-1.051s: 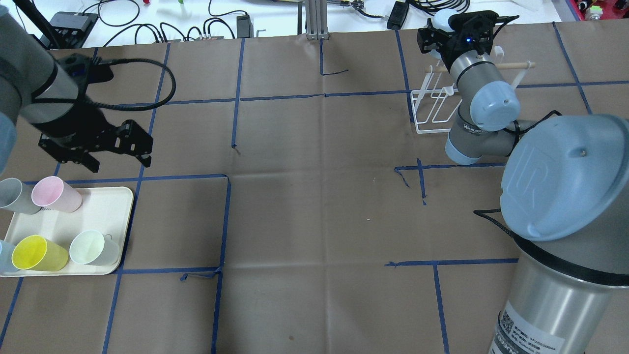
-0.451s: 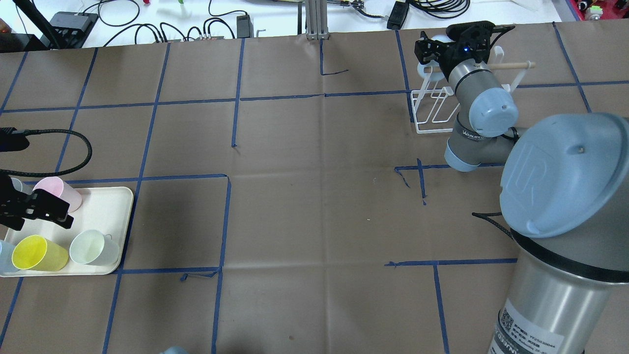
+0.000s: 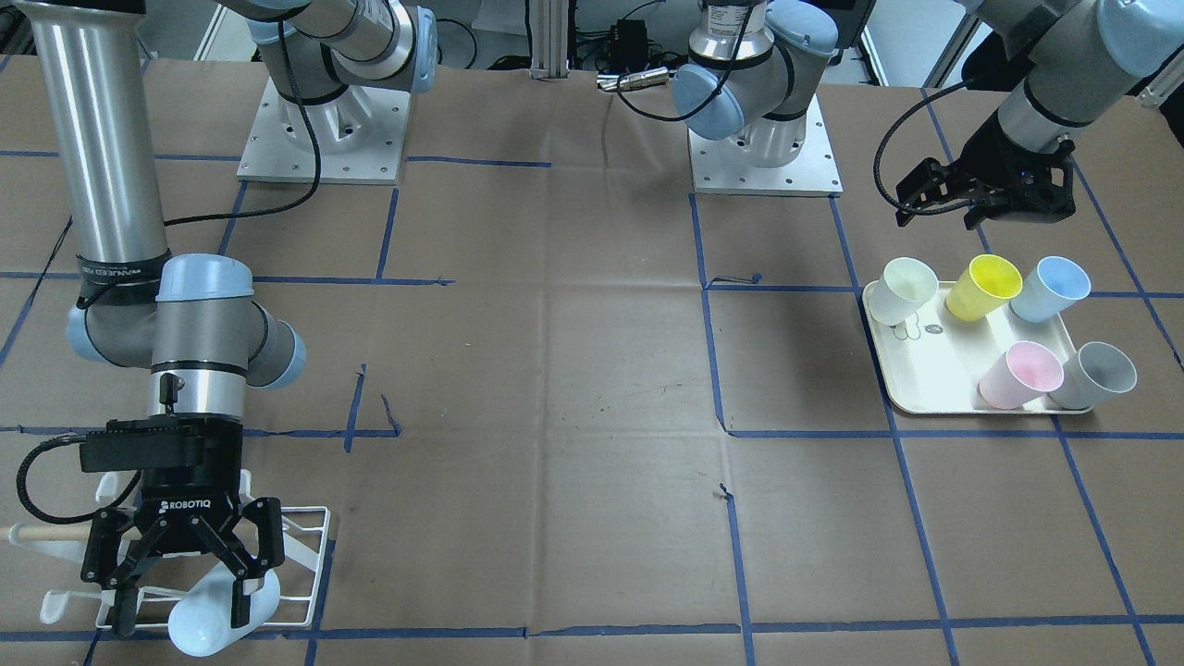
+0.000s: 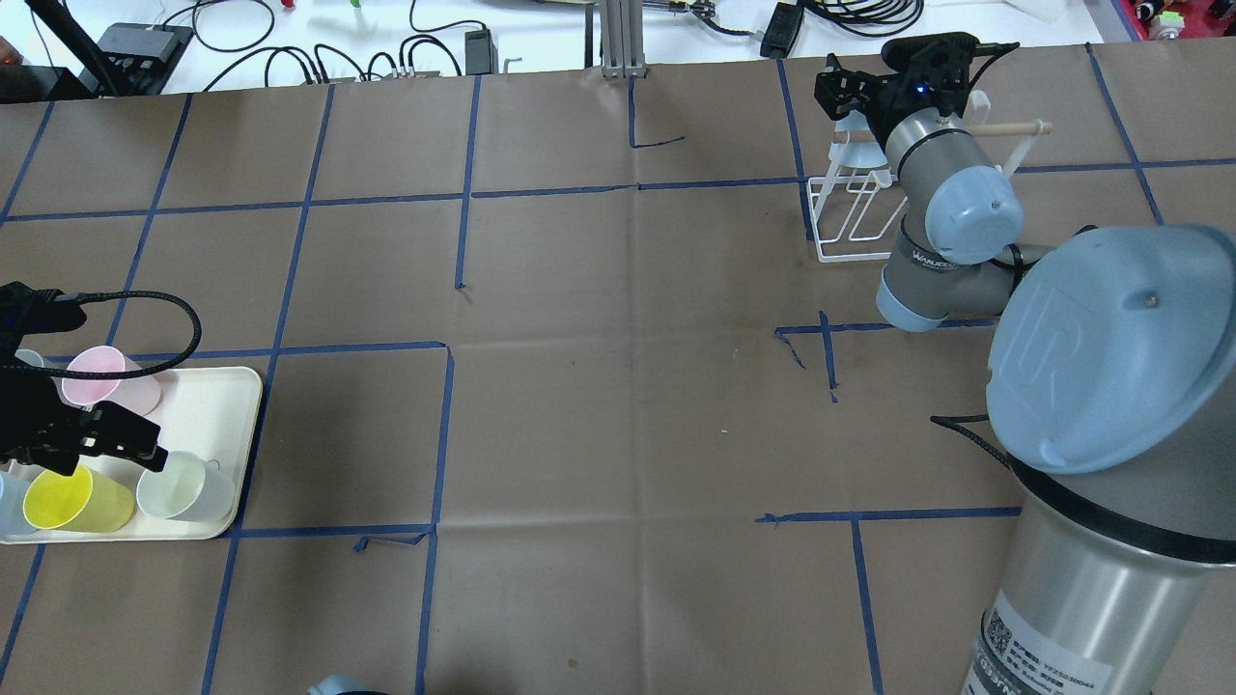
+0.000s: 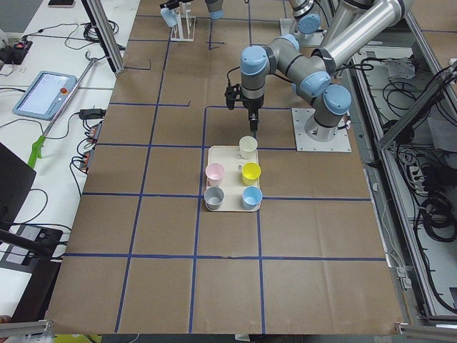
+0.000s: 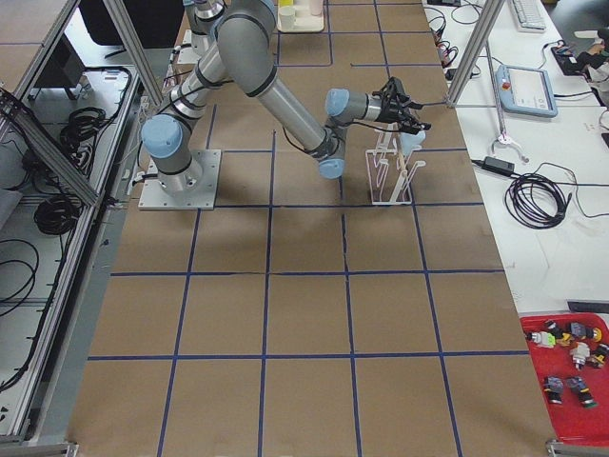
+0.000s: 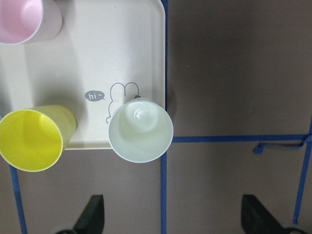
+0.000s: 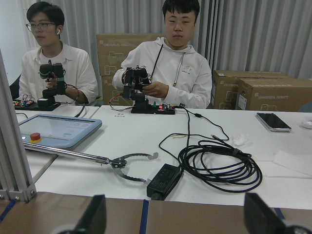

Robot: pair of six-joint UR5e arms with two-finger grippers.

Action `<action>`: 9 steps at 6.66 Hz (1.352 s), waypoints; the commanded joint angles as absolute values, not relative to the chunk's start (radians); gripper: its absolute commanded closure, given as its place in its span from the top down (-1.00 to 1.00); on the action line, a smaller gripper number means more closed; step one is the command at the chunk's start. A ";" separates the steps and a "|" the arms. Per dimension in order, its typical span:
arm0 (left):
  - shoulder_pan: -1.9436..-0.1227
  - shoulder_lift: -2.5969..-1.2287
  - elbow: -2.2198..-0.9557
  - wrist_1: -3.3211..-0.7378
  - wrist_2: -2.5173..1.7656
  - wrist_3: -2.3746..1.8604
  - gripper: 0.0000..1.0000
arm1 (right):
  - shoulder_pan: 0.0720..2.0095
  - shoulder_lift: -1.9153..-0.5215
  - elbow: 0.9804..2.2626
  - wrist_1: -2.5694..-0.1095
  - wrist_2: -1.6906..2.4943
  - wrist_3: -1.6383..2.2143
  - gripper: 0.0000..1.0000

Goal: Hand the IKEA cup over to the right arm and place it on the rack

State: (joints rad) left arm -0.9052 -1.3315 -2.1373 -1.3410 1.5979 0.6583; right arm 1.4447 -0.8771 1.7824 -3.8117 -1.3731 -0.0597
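The pale green cup is next for my left gripper to grab by the cup's rim (image 3: 887, 273) (image 7: 172, 138), on the side away from the yellow cup.
A pale blue IKEA cup (image 3: 217, 615) rests mouth-down on the white wire rack (image 3: 310, 555), also seen as the cup (image 4: 857, 145) on the rack (image 4: 850, 227). The right arm's gripper (image 3: 180, 597) hovers right over it, open, one finger overlapping the cup; its wrist view shows only wide-apart fingertips. My left gripper (image 4: 101, 454) hangs open above the cream tray (image 4: 217, 405), just over a pale green cup (image 7: 140, 130). Yellow (image 7: 34, 139) and pink (image 7: 24, 22) cups stand beside it, and grey (image 3: 1096, 373) and blue (image 3: 1050, 287) cups share the tray.
Brown paper with blue tape lines covers the table (image 4: 618, 386). Beyond its far edge, a white bench (image 8: 195, 161) carries cables and a tablet, and two people sit behind it holding controllers. The right arm's large elbow (image 4: 1110, 347) fills the near right.
The pale blue cup went from the right gripper's hold down onto the rack, and that gripper now stands open. My left gripper swung from beyond the tray to over the pale green cup.
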 commanded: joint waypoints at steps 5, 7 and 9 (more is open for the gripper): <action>-0.907 -1.474 -2.345 -0.980 1.577 0.655 0.98 | 1.609 -1.178 1.798 -3.677 -1.356 0.001 0.99; -0.905 -1.477 -2.372 -0.971 1.586 0.658 0.98 | 1.678 -1.193 1.798 -3.717 -1.354 0.037 0.99; -0.905 -1.480 -2.364 -0.944 1.591 0.660 0.31 | 1.729 -1.245 1.818 -3.697 -1.361 0.343 0.99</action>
